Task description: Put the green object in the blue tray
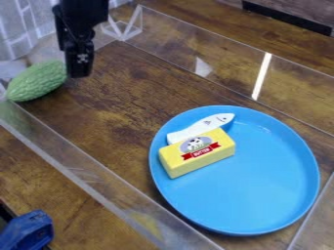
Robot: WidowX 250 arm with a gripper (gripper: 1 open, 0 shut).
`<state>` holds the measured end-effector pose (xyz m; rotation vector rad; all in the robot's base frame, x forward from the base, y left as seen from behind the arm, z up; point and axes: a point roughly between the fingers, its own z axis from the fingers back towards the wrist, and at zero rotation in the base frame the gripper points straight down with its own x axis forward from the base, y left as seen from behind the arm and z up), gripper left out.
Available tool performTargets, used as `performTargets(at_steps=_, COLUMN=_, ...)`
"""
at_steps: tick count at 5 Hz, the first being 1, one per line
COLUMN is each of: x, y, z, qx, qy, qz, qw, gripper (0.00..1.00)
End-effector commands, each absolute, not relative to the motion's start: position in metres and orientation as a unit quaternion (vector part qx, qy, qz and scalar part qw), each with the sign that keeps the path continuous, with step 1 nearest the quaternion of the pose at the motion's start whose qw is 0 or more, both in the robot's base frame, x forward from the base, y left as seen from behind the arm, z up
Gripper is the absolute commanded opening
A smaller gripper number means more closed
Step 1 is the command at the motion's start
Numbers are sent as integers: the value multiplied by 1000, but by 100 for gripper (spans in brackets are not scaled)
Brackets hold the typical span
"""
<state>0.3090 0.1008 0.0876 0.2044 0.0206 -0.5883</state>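
The green object's middle (pixel 39 80), between its two rounded ends, gets my gripper's grip next.
The green object (pixel 37 82), a bumpy oval thing, lies on the wooden table at the far left, free of any grip. My dark gripper (pixel 80 66) hangs just right of it and a little farther back, pointing down. It is open with nothing between its fingers. The round blue tray (pixel 268 190) sits at the lower right, well away from both.
On the tray lie a yellow box (pixel 197 153) with a red label and a white object (pixel 206 124) at its far rim. A clear plastic wall (pixel 78 166) runs along the table's front. A blue thing (pixel 26 232) shows at the bottom left corner.
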Motion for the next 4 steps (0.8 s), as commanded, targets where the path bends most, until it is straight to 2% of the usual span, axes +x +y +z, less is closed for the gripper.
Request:
performTargets(at_steps=1, x=326, y=112, z=93, qx=115, qy=-24, qz=-290, qw=950, gripper=100)
performTargets(at_steps=3, x=333, y=114, z=79, qx=108, qy=-27, qz=-291, qw=950, gripper=100)
performTargets(at_steps=4, x=335, y=114, z=58, qx=104, qy=-31, qz=-313, qw=943, gripper=100)
